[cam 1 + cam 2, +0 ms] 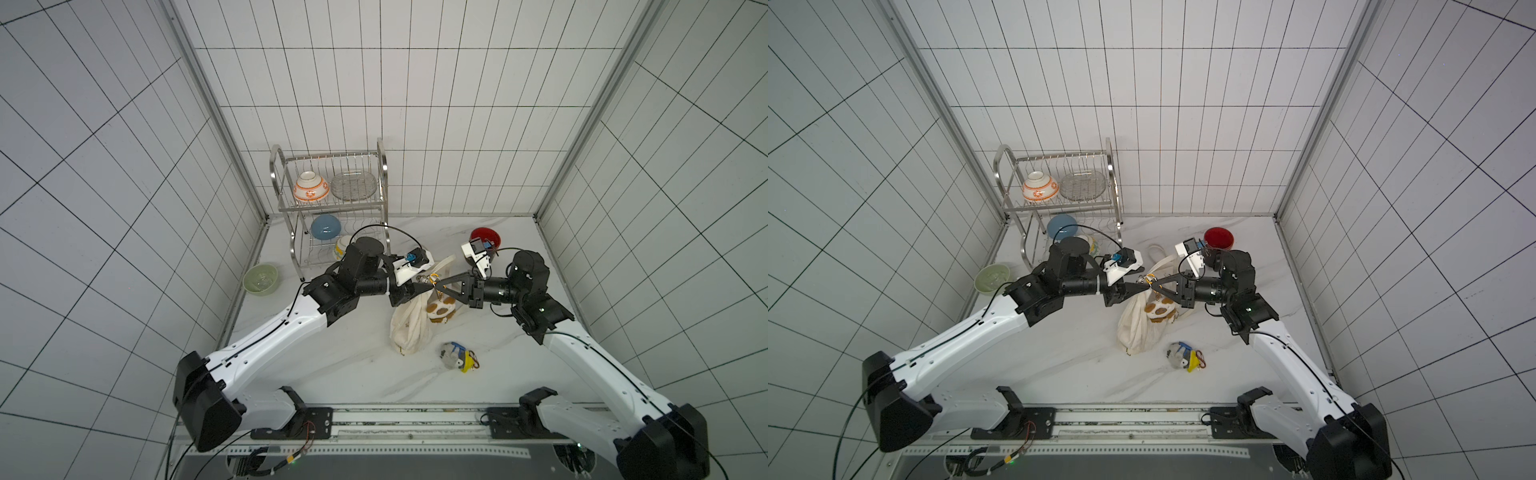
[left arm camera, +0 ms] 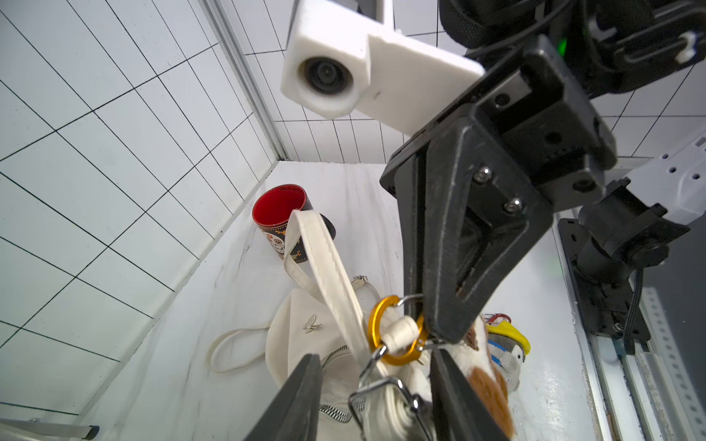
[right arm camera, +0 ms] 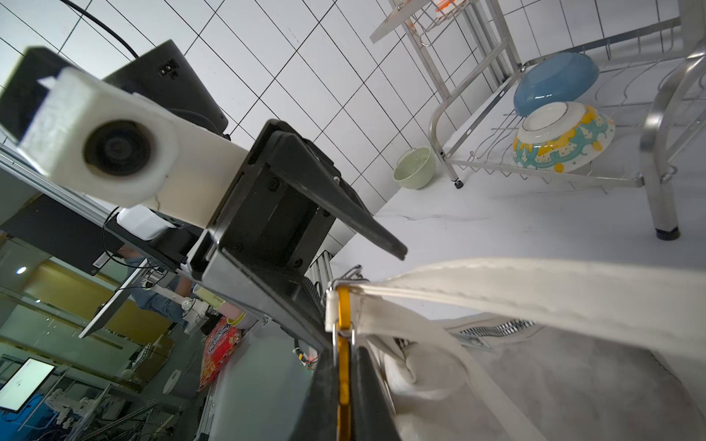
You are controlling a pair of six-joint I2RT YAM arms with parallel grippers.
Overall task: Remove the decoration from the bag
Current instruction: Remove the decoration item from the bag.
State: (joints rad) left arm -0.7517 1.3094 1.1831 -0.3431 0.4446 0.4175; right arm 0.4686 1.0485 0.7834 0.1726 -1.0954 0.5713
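The silver strap buckle is loose in my left gripper. Next, my left gripper grips it tight before my right gripper takes the gold carabiner (image 2: pixel 375 323) from another side.
The cream-white bag (image 1: pixel 409 328) (image 1: pixel 1136 328) hangs limp from its strap over the middle of the table, its bottom resting on the marble. A white-and-brown plush decoration (image 1: pixel 441 311) (image 1: pixel 1158 311) dangles beside it from a gold carabiner (image 2: pixel 397 359) (image 3: pixel 344 366) clipped through the strap loop. My right gripper (image 1: pixel 435 286) (image 3: pixel 344 355) is shut on that carabiner. Facing it tip to tip, my left gripper (image 1: pixel 420 286) (image 2: pixel 373 353) is open. The bag's silver strap buckle (image 2: pixel 382 385) lies loose between its fingers.
A steel dish rack (image 1: pixel 328 157) with several bowls stands at the back left. A pale green bowl (image 1: pixel 260 278) sits left of it. A red-lined cup (image 1: pixel 485 237) stands at the back right. A grey, blue and yellow plush (image 1: pixel 457 355) lies on the table near the bag.
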